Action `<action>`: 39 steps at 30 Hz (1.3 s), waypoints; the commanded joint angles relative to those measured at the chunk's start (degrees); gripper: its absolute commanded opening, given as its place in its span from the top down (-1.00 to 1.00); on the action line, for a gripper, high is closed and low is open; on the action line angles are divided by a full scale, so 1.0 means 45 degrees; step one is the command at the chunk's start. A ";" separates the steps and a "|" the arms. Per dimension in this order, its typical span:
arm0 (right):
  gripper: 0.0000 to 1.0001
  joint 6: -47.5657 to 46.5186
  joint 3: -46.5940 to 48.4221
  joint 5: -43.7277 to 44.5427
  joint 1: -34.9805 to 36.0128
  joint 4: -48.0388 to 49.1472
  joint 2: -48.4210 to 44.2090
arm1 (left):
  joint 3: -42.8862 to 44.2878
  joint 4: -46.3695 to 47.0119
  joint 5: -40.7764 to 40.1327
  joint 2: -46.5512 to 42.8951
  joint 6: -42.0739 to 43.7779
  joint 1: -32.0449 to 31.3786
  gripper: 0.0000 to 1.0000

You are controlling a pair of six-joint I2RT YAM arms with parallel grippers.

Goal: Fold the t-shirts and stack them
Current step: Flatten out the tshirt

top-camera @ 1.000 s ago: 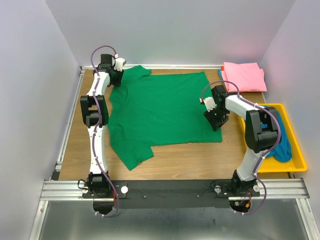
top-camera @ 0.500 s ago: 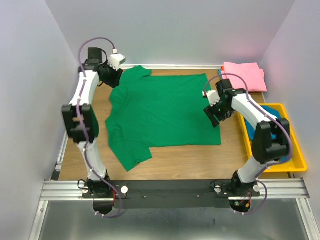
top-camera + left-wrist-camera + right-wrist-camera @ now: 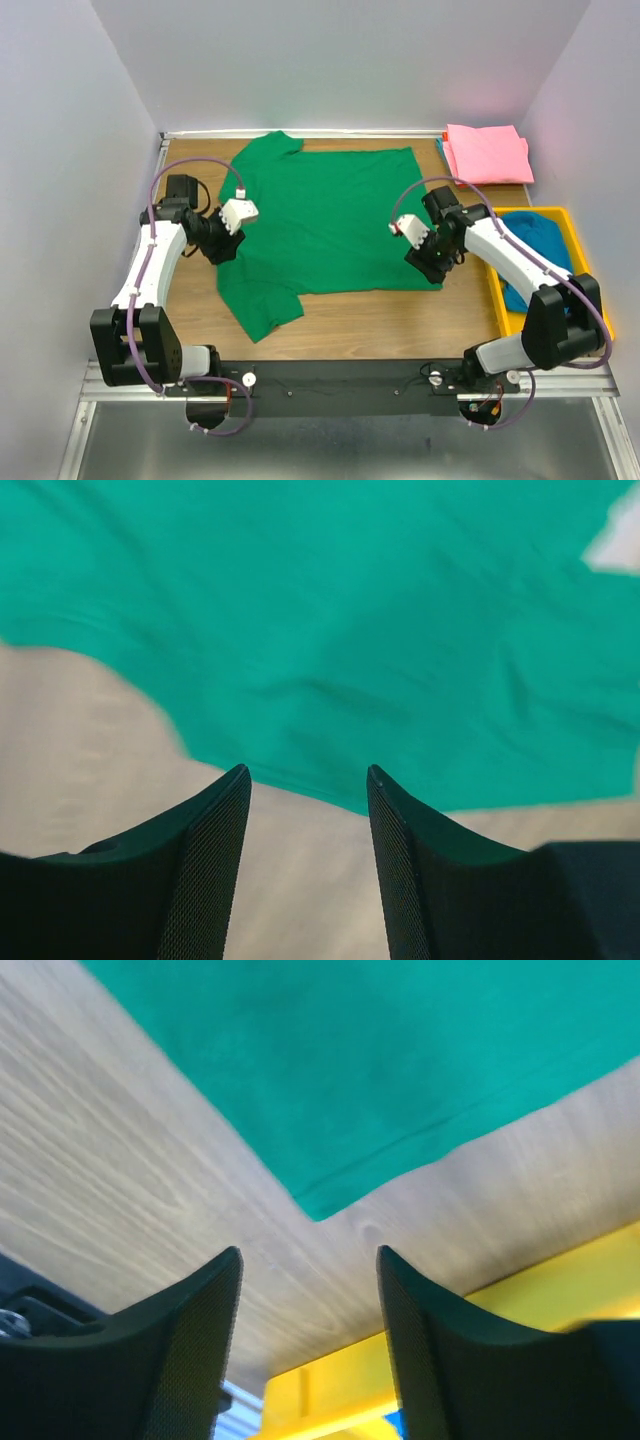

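Next, I close my left gripper on the dark green t-shirt's near shoulder edge (image 3: 221,286) (image 3: 305,792), between the collar and the near sleeve.
A dark green t-shirt (image 3: 325,215) lies spread flat on the wooden table. It also shows in the left wrist view (image 3: 330,630) and the right wrist view (image 3: 380,1070). My left gripper (image 3: 222,245) is open and empty, over the shirt's left edge by the near sleeve. My right gripper (image 3: 432,268) is open and empty, just above the shirt's near right hem corner (image 3: 318,1205). A folded pink t-shirt (image 3: 487,153) lies at the far right corner. A teal-blue t-shirt (image 3: 540,255) lies bunched in the yellow tray (image 3: 590,290).
The yellow tray stands along the table's right edge and shows in the right wrist view (image 3: 480,1350). Grey walls close the table at the back and both sides. A metal rail (image 3: 350,375) with the arm bases runs along the near edge.
My left arm has swung from the far left collar area toward me to the shirt's left edge. My right gripper has moved nearer, to the hem corner. The shirt stayed flat.
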 commanded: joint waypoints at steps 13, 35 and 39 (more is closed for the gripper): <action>0.02 -0.1593 -0.2026 0.0735 0.0692 0.2139 0.0879 | -0.2120 -0.0489 -0.0270 -0.1666 0.0774 0.0074 -0.08; 0.63 -0.1731 -0.3706 0.1887 0.0810 0.4034 0.1661 | -0.5049 0.0739 -0.3470 -0.1980 0.2531 -0.0569 -0.01; 0.77 -0.1633 -0.3570 0.1867 0.0810 0.3995 0.1778 | -0.5069 0.1092 -0.3570 -0.1550 0.2512 -0.1193 0.02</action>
